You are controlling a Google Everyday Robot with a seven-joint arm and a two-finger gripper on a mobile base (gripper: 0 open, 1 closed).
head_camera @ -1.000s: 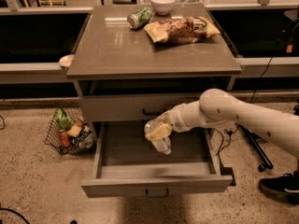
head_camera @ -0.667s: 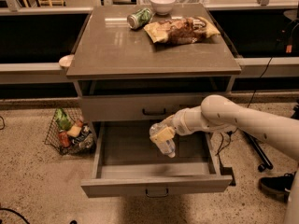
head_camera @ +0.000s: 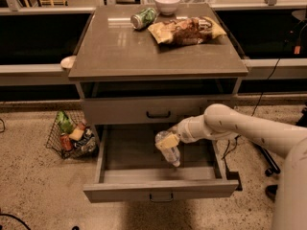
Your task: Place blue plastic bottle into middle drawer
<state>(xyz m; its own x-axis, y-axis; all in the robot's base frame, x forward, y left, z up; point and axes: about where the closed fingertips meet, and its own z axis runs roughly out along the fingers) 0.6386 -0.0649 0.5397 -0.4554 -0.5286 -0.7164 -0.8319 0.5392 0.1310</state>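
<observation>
My gripper is going to let go of the blue plastic bottle, now held just above the drawer's floor, on the middle drawer's bottom, near the centre [head_camera: 167, 155] behind the drawer front.
The blue plastic bottle [head_camera: 169, 151] is pale and translucent, tilted with its white cap pointing down and right. My gripper [head_camera: 166, 140] comes in from the right on a white arm and is shut on the bottle's upper part. It holds the bottle just above the floor of the open middle drawer [head_camera: 158, 188], near its centre. The drawer is pulled out below the closed upper drawer front with a black handle [head_camera: 158, 114].
On the cabinet top [head_camera: 115, 47] lie a green-and-silver can [head_camera: 144, 18], a white bowl [head_camera: 167, 3] and a crinkly chip bag [head_camera: 186, 30]. A wire basket with packets [head_camera: 72, 134] stands on the floor at the left. Cables and a stand leg lie at the right.
My gripper has moved a little to the right and down with the bottle, deeper over the drawer. The bottle's cap now points lower.
</observation>
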